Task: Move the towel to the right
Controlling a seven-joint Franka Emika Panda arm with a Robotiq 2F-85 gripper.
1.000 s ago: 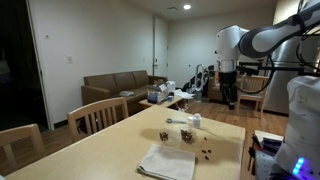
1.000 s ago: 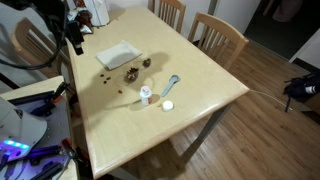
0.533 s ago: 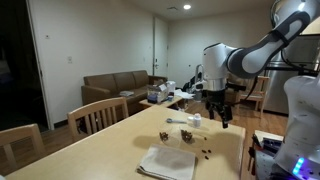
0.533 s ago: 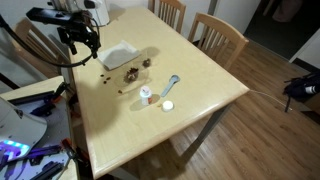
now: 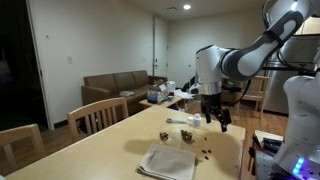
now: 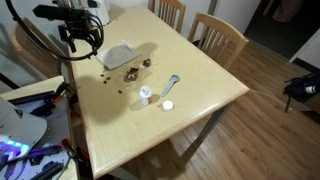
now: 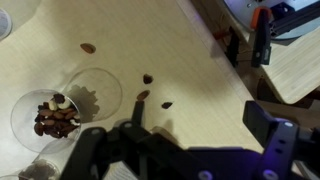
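Observation:
The towel can be pulled from the towel's corner [image 5: 194,153] nearest the loose nuts, so my gripper needs to go to that corner next and close there.
The towel [image 5: 165,162] is a pale folded cloth lying flat on the wooden table [image 5: 120,140]; in both exterior views it lies near one end [image 6: 118,53]. Only a pale corner shows at the bottom left of the wrist view [image 7: 48,173]. My gripper [image 5: 217,118] hangs above the table's edge beside the towel [image 6: 84,42], apart from it. In the wrist view its fingers [image 7: 200,118] are spread wide with bare table and scattered nuts between them. It is open and empty.
Two glass bowls of nuts [image 7: 52,115] stand next to the towel, with loose nuts [image 7: 147,78] around. A small bottle [image 6: 147,95], a lid [image 6: 167,105] and a spoon [image 6: 172,85] lie mid-table. Chairs [image 6: 218,38] line one side.
My arm has swung in from beyond the table and come down over the table's edge near the bowls and towel. The towel has not moved.

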